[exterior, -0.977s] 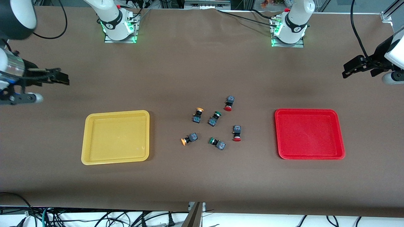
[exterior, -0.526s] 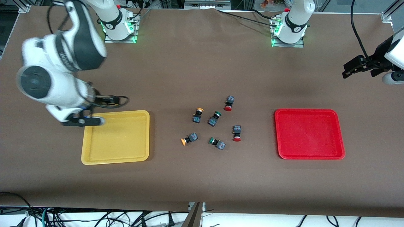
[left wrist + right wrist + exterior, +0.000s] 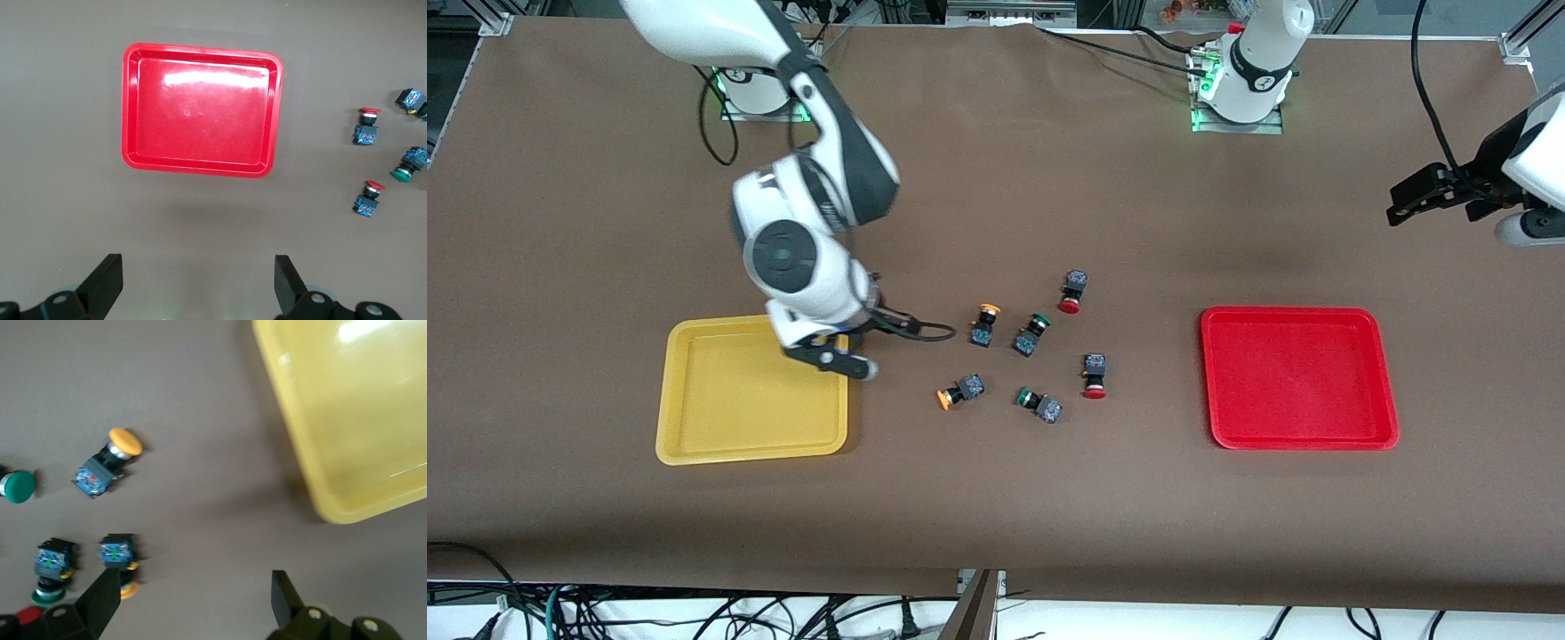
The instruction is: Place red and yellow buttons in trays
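Note:
Next, my right gripper closes on the blue body (image 3: 982, 332) (image 3: 117, 551) of the yellow button nearer my base, the one beside a green-capped button.
Two yellow buttons (image 3: 985, 322) (image 3: 959, 392) and two red buttons (image 3: 1072, 292) (image 3: 1095, 374) lie on their sides in a loose cluster mid-table, between the yellow tray (image 3: 694, 444) and the red tray (image 3: 1298, 378). Both trays hold nothing. My right gripper (image 3: 863, 351) is open and empty, over the yellow tray's corner next to the cluster. In the right wrist view it (image 3: 193, 587) has the yellow buttons (image 3: 107, 461) (image 3: 119, 560) and the tray's corner (image 3: 333, 453) below. My left gripper (image 3: 1440, 191) is open and waits at the left arm's end; its view shows the red tray (image 3: 202, 109).
Two green-capped buttons (image 3: 1032, 333) (image 3: 1039, 404) lie among the red and yellow ones. A black cable loop (image 3: 925, 331) hangs off the right wrist close to the cluster. Bare brown table surrounds the trays.
My right arm has swung in from the right arm's end of the table, across the yellow tray, to the tray's corner beside the buttons. The left arm has barely shifted. The buttons have not moved.

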Robot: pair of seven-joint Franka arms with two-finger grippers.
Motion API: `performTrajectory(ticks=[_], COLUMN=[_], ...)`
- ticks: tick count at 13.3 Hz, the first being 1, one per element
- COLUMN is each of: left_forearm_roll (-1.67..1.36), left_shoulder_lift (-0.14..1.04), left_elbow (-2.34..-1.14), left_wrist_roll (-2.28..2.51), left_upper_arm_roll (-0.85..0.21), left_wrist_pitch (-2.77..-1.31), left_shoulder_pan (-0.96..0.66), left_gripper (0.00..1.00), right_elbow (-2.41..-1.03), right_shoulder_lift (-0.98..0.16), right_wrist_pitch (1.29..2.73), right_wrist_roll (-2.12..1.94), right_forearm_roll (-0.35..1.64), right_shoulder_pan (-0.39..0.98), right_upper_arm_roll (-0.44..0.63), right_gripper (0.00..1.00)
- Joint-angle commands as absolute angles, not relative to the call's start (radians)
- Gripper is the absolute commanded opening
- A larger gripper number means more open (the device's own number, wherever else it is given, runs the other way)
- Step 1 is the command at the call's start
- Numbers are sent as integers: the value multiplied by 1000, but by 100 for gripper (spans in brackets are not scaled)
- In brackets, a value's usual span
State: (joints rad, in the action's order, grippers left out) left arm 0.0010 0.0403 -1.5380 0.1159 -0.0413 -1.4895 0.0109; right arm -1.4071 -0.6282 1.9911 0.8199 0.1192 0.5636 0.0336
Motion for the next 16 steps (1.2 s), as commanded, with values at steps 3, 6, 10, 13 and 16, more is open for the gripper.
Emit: performTrajectory(ticks=[3, 6, 10, 13, 16], left_forearm_roll=[8, 11, 25, 15, -44], left_shoulder_lift=[199, 326, 468, 561, 583], left_elbow=[-1434, -1425, -1451, -1451, -1443], left_wrist_roll=[103, 103, 86, 86, 106], left_upper_arm_roll=[-41, -41, -41, -41, -41], left_wrist_pitch=[-1479, -1479, -1635, -1829, -1888], left_shoulder_pan=[-21, -98, -169, -195, -254], left_gripper=[100, 100, 100, 100, 100], right_elbow=[-1391, -1390, -1387, -1382, -1381], right_shoulder_lift=[-770, -842, -857, -874, -890], right_wrist_pitch=[2201, 2295, 2301, 2321, 2361], right_wrist_roll=[1000, 1003, 1000, 999, 994], right_forearm_roll=[112, 106, 94, 92, 92], right_shoulder_pan=[692, 741, 745, 746, 746], right_upper_arm_roll=[49, 49, 51, 52, 52], right_gripper=[100, 100, 100, 94, 93])
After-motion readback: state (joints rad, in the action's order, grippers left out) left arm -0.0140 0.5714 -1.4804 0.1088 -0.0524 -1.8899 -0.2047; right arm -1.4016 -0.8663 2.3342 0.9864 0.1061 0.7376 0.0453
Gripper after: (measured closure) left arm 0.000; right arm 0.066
